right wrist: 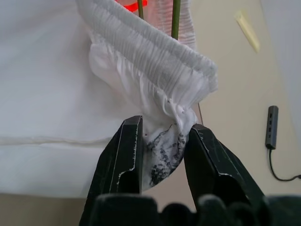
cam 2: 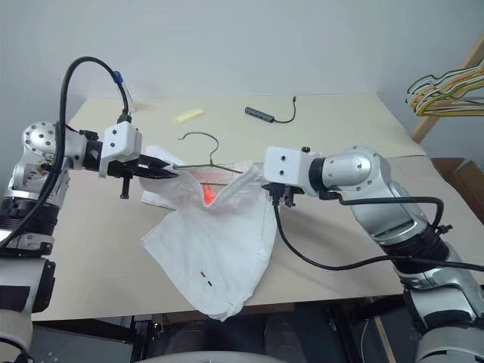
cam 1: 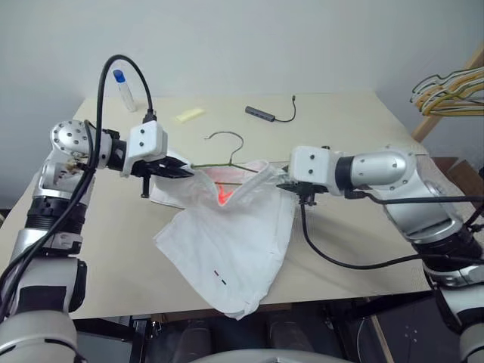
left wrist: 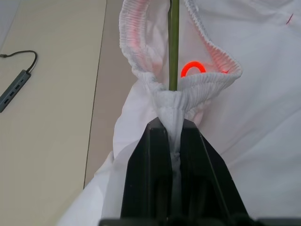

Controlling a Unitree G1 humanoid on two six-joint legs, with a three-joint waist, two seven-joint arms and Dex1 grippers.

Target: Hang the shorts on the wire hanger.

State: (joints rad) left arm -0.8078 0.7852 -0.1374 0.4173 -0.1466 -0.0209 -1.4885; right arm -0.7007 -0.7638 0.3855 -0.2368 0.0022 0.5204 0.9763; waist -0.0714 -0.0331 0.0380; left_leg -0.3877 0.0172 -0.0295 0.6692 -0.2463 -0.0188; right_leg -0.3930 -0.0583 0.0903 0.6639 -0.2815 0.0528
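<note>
The smudged corner lies loose at the ends of my right gripper's fingers, so I should reach deeper with it and close on the gathered waistband (right wrist: 175, 104) before my left gripper opens.
The white shorts (cam 1: 227, 249) hang between my two grippers over the table, with the legs draped down to the front edge. The olive-green wire hanger (cam 1: 225, 139) runs inside the open waistband, and its hook sticks out behind. My left gripper (left wrist: 170, 123) is shut on one end of the elastic waistband, with the green wire (left wrist: 173, 47) straight ahead of it. At the other end my right gripper (right wrist: 163, 127) stands open, and a smudged corner of waistband lies loose between its fingers. A red glow (cam 1: 221, 195) shows inside the shorts.
On the beige table (cam 1: 363, 136) behind the shorts lie a dark USB hub with a cable (cam 1: 261, 113), a yellow slip (cam 1: 190, 115) and a small blue-capped bottle (cam 1: 125, 89). A bunch of yellow and white hangers (cam 1: 450, 91) hangs at the far right.
</note>
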